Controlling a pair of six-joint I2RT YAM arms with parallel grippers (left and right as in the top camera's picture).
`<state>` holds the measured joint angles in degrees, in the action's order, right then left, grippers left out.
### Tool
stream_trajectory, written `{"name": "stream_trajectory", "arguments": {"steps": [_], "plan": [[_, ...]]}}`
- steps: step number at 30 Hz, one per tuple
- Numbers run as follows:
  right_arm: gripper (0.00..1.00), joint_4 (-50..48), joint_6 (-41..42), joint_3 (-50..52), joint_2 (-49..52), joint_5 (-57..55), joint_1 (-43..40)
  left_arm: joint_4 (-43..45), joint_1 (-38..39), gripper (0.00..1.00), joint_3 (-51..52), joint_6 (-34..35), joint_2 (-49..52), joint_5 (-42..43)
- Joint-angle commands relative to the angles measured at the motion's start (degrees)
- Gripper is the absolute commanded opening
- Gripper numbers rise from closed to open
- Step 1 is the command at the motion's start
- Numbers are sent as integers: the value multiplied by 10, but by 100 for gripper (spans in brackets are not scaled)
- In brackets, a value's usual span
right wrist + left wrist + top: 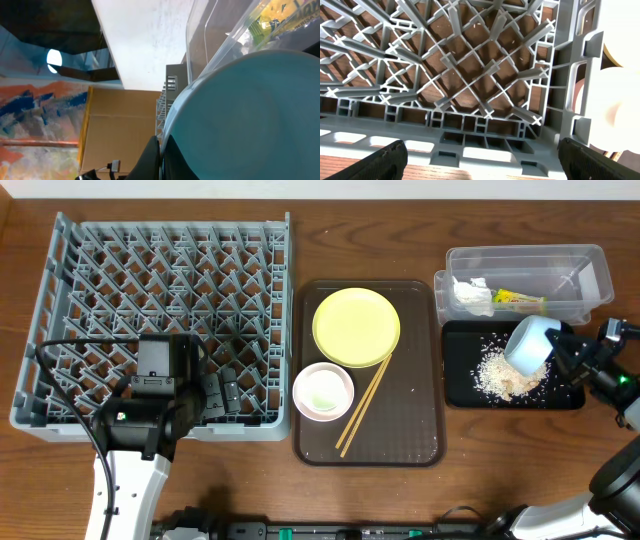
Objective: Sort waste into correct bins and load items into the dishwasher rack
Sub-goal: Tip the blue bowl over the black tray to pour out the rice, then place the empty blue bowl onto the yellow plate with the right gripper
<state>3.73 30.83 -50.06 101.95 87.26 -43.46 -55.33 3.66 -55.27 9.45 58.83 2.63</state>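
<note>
I will let go of the light blue bowl, now tipped over the black tray, with my right gripper on the middle of the yellow plate (356, 323).
My right gripper (560, 350) is shut on the rim of the light blue bowl (530, 343) and holds it tipped on its side over the black tray (460, 385), where a heap of rice scraps (500, 372) lies. In the right wrist view the bowl (250, 115) fills the lower right of the frame, its rim pinched between the fingers (161, 150). The clear tub (590, 275) behind holds white tissue (470, 295) and the yellow-green wrapper (518, 301). My left gripper (222, 392) is open and empty over the grey rack's (160, 280) front right corner (485, 150).
The brown serving tray (400, 420) between rack and bins carries the yellow plate (356, 326), a white bowl (323, 391) and the wooden chopsticks (365, 402). A black cable (70, 345) crosses the rack's left part.
</note>
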Motion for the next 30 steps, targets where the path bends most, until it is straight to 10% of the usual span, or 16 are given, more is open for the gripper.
{"name": "stream_trajectory", "arguments": {"steps": [1, 30], "plan": [[1, -1, 4, -1, 1, 21, 18, -1, 2, 98, -12, 7, -1, -2], [1, -50, 4, -1, -155, -70, 309, 6, 2, 98, -12, 7, -1, -3]]}}
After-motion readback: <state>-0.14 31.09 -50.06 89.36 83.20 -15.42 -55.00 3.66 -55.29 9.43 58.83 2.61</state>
